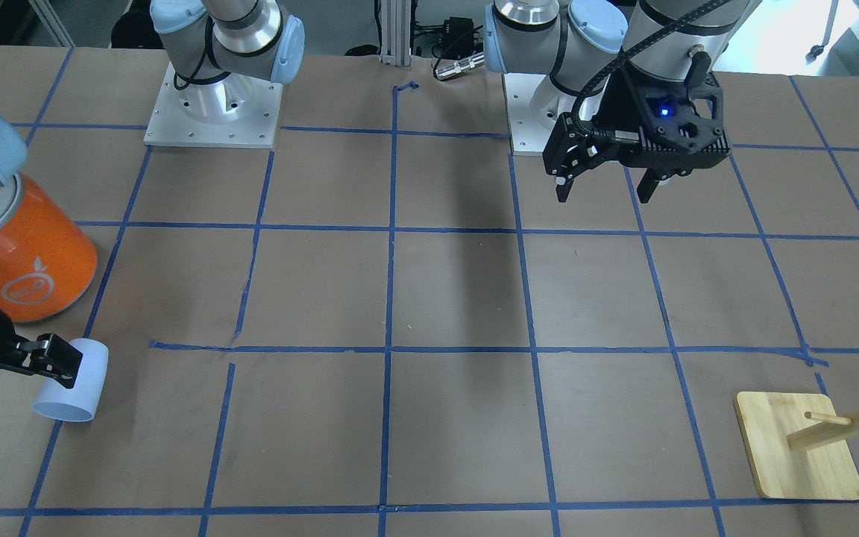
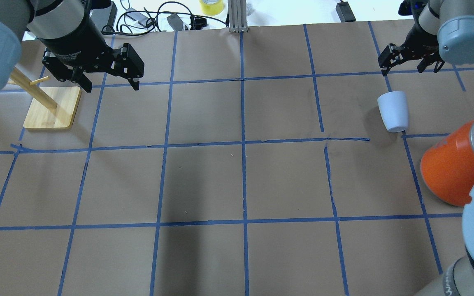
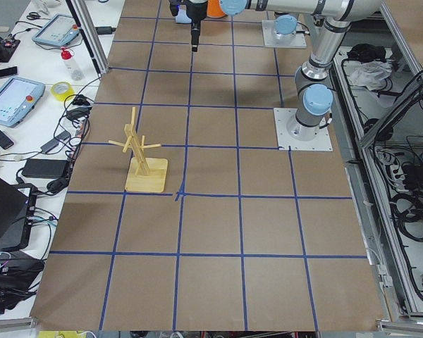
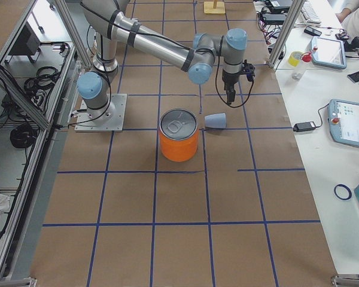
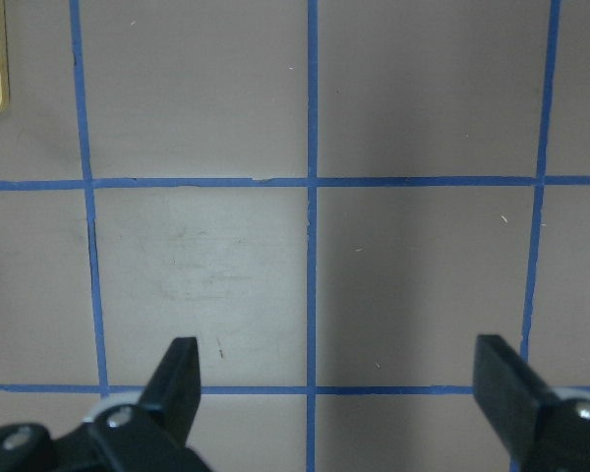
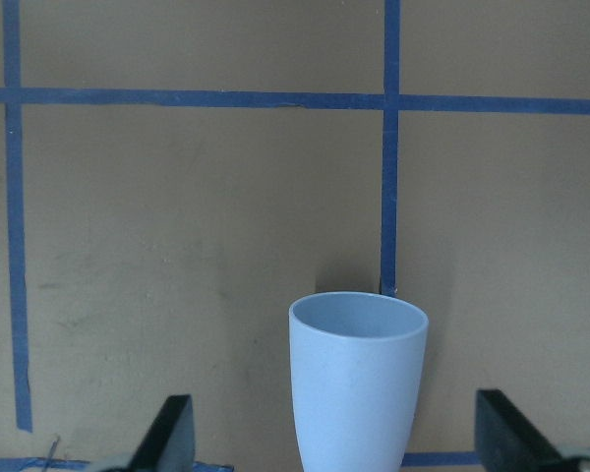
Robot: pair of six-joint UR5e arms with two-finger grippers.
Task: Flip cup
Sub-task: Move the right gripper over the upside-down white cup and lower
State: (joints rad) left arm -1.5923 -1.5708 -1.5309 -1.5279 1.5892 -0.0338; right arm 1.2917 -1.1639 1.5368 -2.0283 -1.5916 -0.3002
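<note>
I need to next close my right gripper on the middle of the pale blue cup (image 1: 83, 382) (image 6: 357, 408), between the opening of the cup and its bottom.
The pale blue cup (image 2: 392, 111) lies on its side on the brown table at the right, mouth pointing away from the robot's base. It also shows in the front view (image 1: 75, 384), the right side view (image 4: 215, 121) and the right wrist view (image 6: 359, 383). My right gripper (image 2: 410, 68) is open and empty, hovering above the table just beyond the cup. In the right wrist view the right gripper (image 6: 332, 413) has a finger on each side of the cup, not touching it. My left gripper (image 2: 111, 86) is open and empty above bare table, far from the cup (image 5: 336, 354).
A large orange can (image 2: 451, 168) with a silver lid stands close to the cup on the robot's side. A wooden peg stand (image 2: 52, 109) on a square base sits by the left gripper. Blue tape lines grid the table.
</note>
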